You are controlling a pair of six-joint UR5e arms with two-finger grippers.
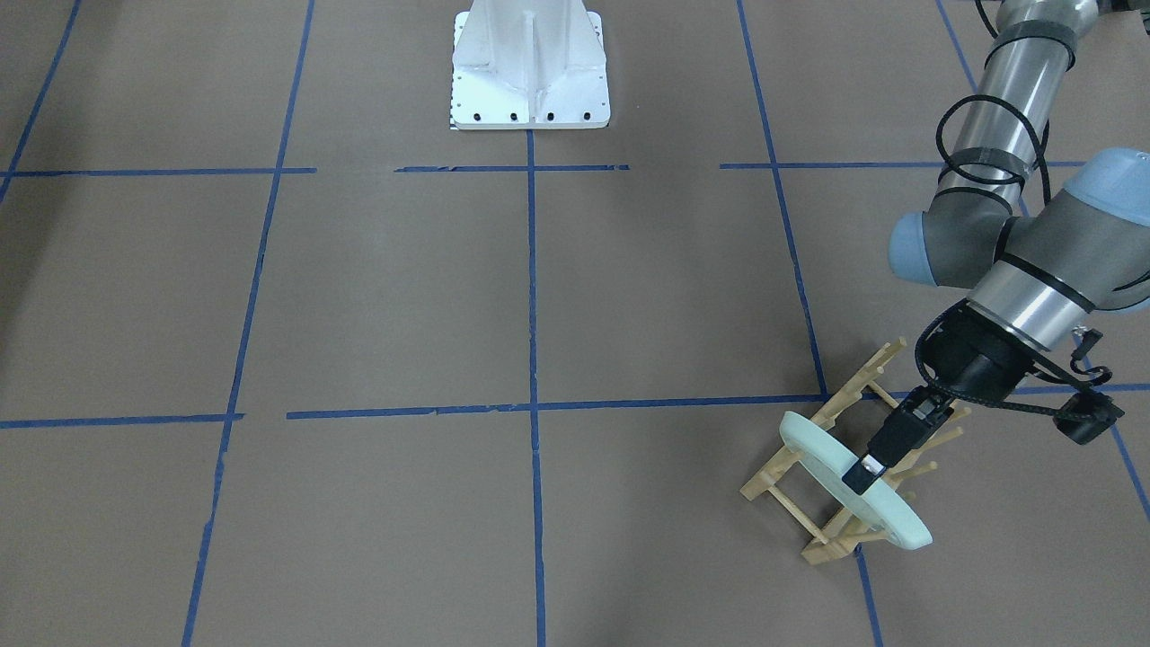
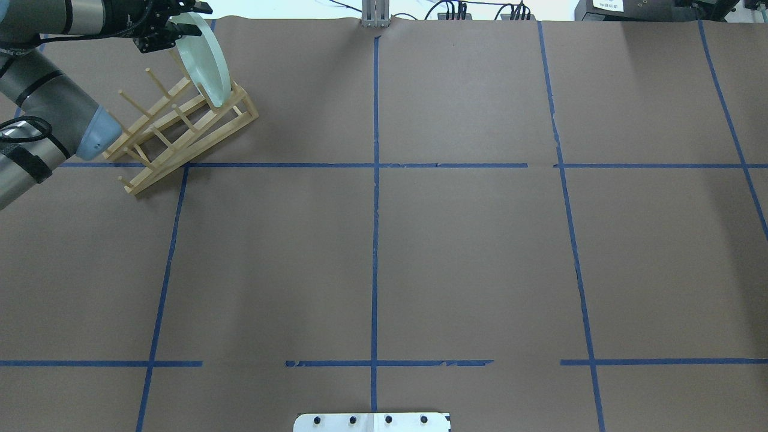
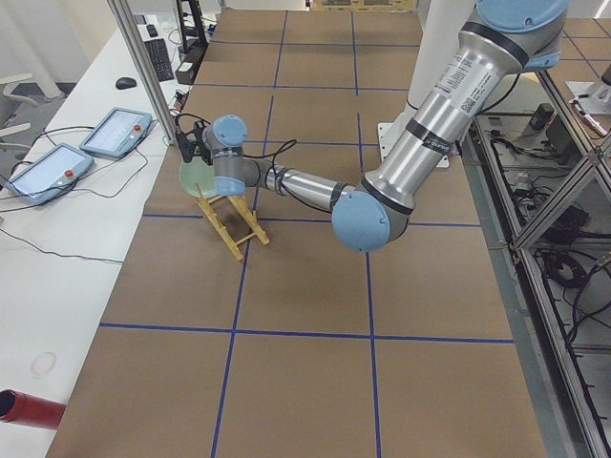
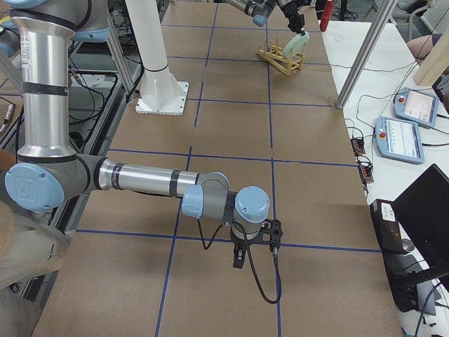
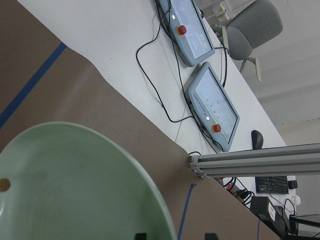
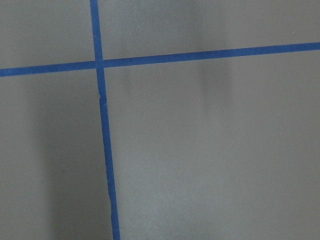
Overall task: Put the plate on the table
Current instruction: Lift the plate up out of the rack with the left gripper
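The plate, still on edge in the peg rack, will be let go by my left gripper on the open table [image 1: 650,253] between the white robot base and the wooden rack.
The pale mint-green plate [image 1: 818,454] stands on edge in the wooden peg rack [image 1: 791,485] near the table's far left corner, as the overhead view shows it [image 2: 207,57]. My left gripper [image 1: 862,476] reaches down over the plate's top rim. In the left wrist view the plate [image 5: 75,185] fills the lower left and its rim lies between the two fingertips, with a gap on one side, so the gripper [image 5: 176,236] looks open. My right gripper [image 4: 238,261] hangs low over the brown table [image 1: 404,296], far from the plate; I cannot tell whether it is open.
The white robot base [image 1: 530,72] stands at the table's near-robot edge. A metal post [image 5: 250,162] and two control pendants [image 5: 212,105] on a white bench lie just beyond the table edge behind the rack. The rack also shows in the overhead view [image 2: 180,129].
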